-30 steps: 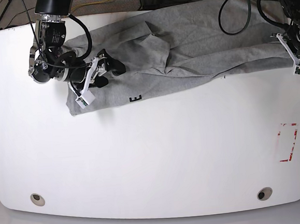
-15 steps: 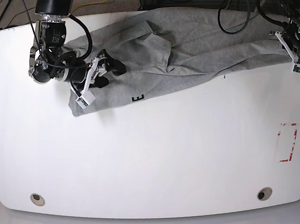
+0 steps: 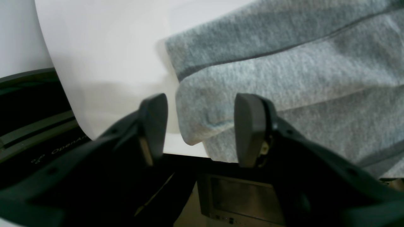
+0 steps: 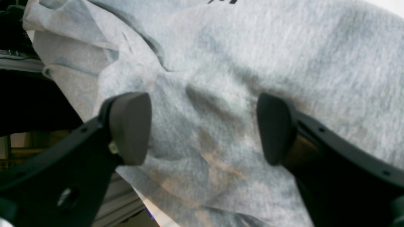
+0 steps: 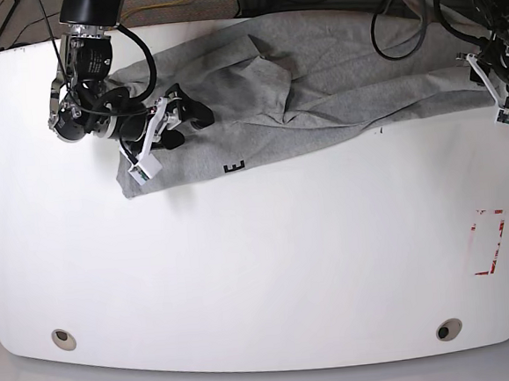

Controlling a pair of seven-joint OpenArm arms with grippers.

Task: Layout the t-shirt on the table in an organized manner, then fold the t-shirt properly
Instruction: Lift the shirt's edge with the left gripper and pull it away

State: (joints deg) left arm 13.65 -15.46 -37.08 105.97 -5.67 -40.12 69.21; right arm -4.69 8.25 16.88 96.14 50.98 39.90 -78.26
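Note:
I can see the t-shirt bunched along the table's near edge, so I need to pinch inside the t-shirt's folded corner [image 5: 455, 85] with my left gripper and help my right gripper pull the t-shirt away from my base.
The heather-grey t-shirt [image 5: 342, 69] lies wrinkled along the near side of the white table [image 5: 261, 269], with a black letter [image 5: 233, 166] near its front hem. At the shirt's right end, my left gripper [image 5: 491, 85] stands open. In the left wrist view a folded corner of the t-shirt [image 3: 284, 78] lies loose between the left gripper's [image 3: 202, 123] spread fingers, over the table [image 3: 104, 56]. My right gripper [image 5: 188, 125] hovers open over the shirt's left part. The right wrist view shows the right gripper [image 4: 202, 126] with its fingers wide apart above bunched t-shirt fabric [image 4: 252, 47].
Two round grommet holes [image 5: 63, 339] [image 5: 448, 329] sit near the table's far edge. A red tape mark [image 5: 488, 243] is at the right. Black cables [image 5: 400, 20] hang by the near edge, above the shirt.
My left gripper has opened and let go of the shirt's right corner, and that arm has barely moved. The right arm has stayed still and open.

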